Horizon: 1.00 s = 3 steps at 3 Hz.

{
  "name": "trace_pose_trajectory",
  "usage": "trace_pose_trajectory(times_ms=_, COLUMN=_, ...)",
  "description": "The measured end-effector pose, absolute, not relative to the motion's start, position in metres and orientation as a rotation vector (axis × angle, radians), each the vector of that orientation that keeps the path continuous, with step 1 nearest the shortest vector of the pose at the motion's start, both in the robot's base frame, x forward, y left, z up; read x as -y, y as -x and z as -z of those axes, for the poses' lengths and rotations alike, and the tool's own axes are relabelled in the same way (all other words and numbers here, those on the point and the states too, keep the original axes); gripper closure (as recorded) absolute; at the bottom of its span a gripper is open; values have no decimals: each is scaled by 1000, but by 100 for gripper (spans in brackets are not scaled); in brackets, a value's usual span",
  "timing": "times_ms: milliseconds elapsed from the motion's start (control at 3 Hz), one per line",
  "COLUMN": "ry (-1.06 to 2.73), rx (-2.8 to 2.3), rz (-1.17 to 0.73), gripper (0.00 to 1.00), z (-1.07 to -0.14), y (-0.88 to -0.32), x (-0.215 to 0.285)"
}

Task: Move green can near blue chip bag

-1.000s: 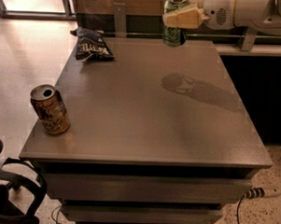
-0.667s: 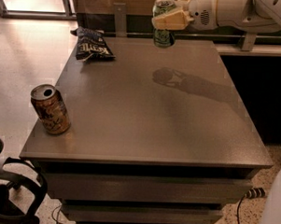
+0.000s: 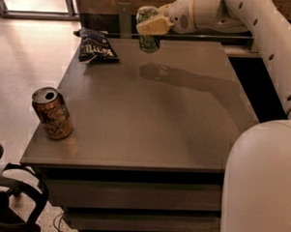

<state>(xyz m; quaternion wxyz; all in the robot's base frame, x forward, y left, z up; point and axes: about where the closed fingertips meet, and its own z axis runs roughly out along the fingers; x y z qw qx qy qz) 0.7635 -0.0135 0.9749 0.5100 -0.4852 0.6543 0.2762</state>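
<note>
The green can, now in the air above the table, will be let go by my gripper, standing on the grey table (image 3: pixel 127 62) against the inner side of the blue chip bag.
My gripper (image 3: pixel 150 26) is shut on the green can (image 3: pixel 148 39), a light green can with dark drawings, and holds it in the air above the far middle of the grey table (image 3: pixel 150 113). The blue chip bag (image 3: pixel 96 45), dark navy with white lettering, lies flat at the table's far left corner, to the left of the can and apart from it. The can's shadow falls on the table just below it.
An orange-brown can (image 3: pixel 52 113) with an open top stands near the table's front left edge. My white arm (image 3: pixel 256 26) reaches in from the right, with its thick upper part (image 3: pixel 263 186) at the front right. A dark counter runs behind the table.
My gripper has carried the green can to the left, closer to the blue chip bag, still in the air. The arm has shifted so its thick upper part now shows.
</note>
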Motion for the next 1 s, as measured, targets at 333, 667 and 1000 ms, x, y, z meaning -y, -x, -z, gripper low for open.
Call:
trace_pose_trajectory(times_ms=333, ry=1191, rx=-1588, rz=-705, gripper=100, z=-951, y=-777, x=-15)
trace_pose_trajectory(times_ms=667, ry=1166, rx=-1585, rz=-739, gripper=100, z=-930, y=-788, x=-30)
trace_pose_trajectory(times_ms=1000, ry=1133, rx=-1578, rz=-760, gripper=100, z=-914, y=-800, x=-36)
